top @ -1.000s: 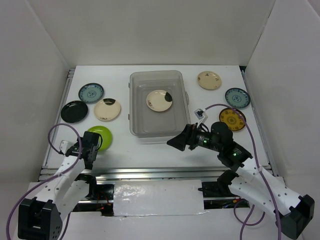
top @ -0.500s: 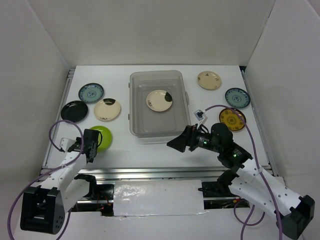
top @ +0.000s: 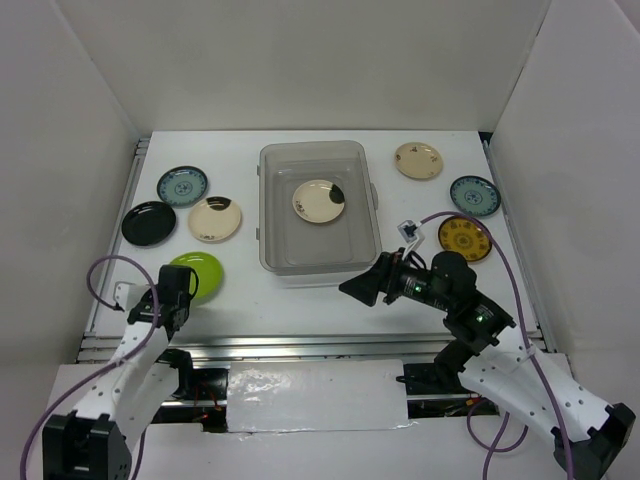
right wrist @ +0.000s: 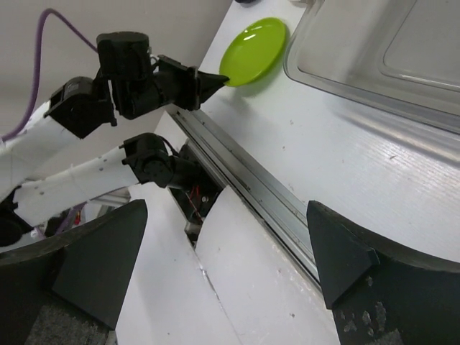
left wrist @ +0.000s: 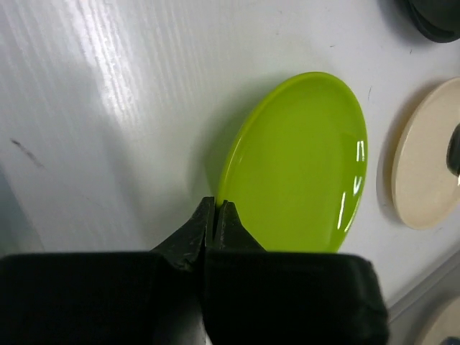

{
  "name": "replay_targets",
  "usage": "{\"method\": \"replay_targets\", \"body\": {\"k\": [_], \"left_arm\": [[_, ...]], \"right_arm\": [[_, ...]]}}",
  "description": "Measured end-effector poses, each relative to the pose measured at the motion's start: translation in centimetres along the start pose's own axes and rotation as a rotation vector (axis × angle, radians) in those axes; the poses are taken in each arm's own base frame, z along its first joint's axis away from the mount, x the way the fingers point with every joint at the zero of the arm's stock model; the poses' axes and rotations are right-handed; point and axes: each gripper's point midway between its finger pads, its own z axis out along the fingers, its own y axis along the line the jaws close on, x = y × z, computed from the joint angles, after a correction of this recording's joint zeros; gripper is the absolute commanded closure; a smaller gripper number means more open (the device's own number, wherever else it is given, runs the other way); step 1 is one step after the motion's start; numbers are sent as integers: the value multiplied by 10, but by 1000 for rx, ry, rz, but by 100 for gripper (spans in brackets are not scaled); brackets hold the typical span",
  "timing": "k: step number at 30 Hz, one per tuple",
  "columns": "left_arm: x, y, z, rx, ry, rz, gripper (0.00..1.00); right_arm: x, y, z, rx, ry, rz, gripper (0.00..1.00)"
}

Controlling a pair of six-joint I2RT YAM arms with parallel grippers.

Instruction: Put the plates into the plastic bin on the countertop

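Note:
The lime green plate will leave my left gripper on top of the cream plate inside the plastic bin point(top: 318, 201).
My left gripper point(top: 187, 288) point(left wrist: 215, 203) is shut on the near rim of the lime green plate point(top: 202, 270) point(left wrist: 302, 158), which looks tipped up slightly off the countertop point(top: 300, 305). The right wrist view shows the same pinch at the green plate point(right wrist: 253, 52). My right gripper point(top: 352, 288) point(right wrist: 227, 208) hangs open and empty in front of the plastic bin point(top: 268, 200) point(right wrist: 359, 68). One cream plate with a dark mark point(top: 320, 200) lies inside the bin. Other plates lie on both sides of it.
Left of the bin lie a blue-patterned plate point(top: 183, 185), a black plate point(top: 149, 223) and a cream plate point(top: 215, 219). To its right lie a cream floral plate point(top: 418, 160), a blue plate point(top: 474, 195) and a yellow-and-black plate point(top: 464, 238). A metal rail point(top: 300, 345) runs along the near edge.
The left gripper has gone from wide open to shut on the green plate's rim. The right arm has drifted a little to the right, still open.

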Motion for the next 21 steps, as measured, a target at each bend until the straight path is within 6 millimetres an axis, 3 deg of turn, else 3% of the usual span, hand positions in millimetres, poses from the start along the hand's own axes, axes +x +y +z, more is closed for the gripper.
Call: {"method": "replay_targets", "body": {"k": [6, 9, 13, 15, 18, 21], "left_arm": [[-16, 8, -26, 36, -4, -10, 100], [-34, -8, -51, 103, -18, -14, 100], [-63, -53, -92, 274, -44, -10, 100], [-65, -77, -106, 381, -29, 22, 100], [-47, -119, -117, 529, 48, 115, 100], [-7, -169, -118, 586, 181, 293, 100]], "right_arm": [[-11, 6, -10, 21, -49, -10, 0], [-19, 7, -14, 43, -76, -13, 0], [-33, 7, -22, 93, -125, -15, 0], [-43, 0, -27, 154, -166, -2, 0], [-62, -25, -38, 308, -264, 42, 0], [-77, -59, -53, 479, -364, 85, 0]]}}
